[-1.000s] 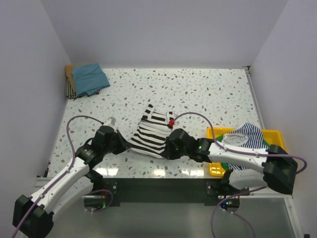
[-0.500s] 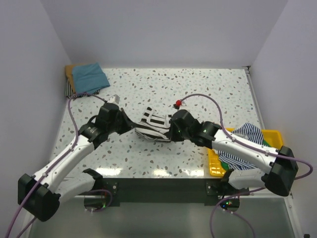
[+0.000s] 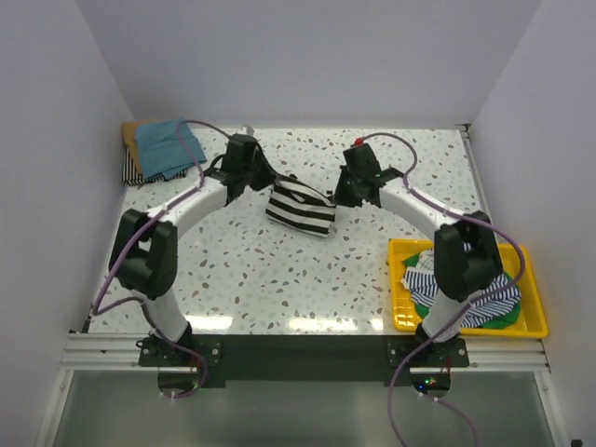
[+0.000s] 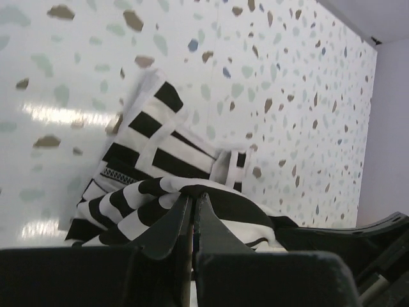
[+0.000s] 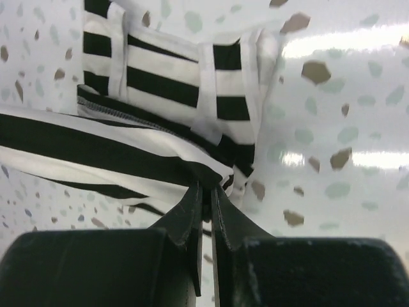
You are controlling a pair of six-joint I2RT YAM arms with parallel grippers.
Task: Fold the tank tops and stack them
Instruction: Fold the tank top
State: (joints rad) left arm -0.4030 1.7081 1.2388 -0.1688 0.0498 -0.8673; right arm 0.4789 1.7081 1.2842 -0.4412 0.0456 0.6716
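Observation:
Next, my right gripper lets go of the striped tank top on the speckled table (image 3: 295,214), in the spot between the teal-blue stack and the yellow tray.
A black-and-white striped tank top (image 3: 300,206) lies folded over on the table's far middle. My left gripper (image 3: 268,182) is shut on its left top edge and my right gripper (image 3: 333,196) is shut on its right top edge. The left wrist view shows the striped cloth (image 4: 160,185) pinched at my gripper (image 4: 192,195). The right wrist view shows the cloth (image 5: 147,147) pinched at my gripper (image 5: 206,187). A stack with a teal-blue top (image 3: 168,142) over tan and striped ones sits at the far left corner. More striped and green tops (image 3: 461,279) fill the tray.
The yellow plastic tray (image 3: 400,312) stands at the near right of the speckled table. White walls close the back and both sides. Both arms stretch far over the table, with purple cables looping above them.
Both grippers have carried the striped top's near edge away from the arms' bases toward the back of the table, folding it over itself. Both arms are now stretched out.

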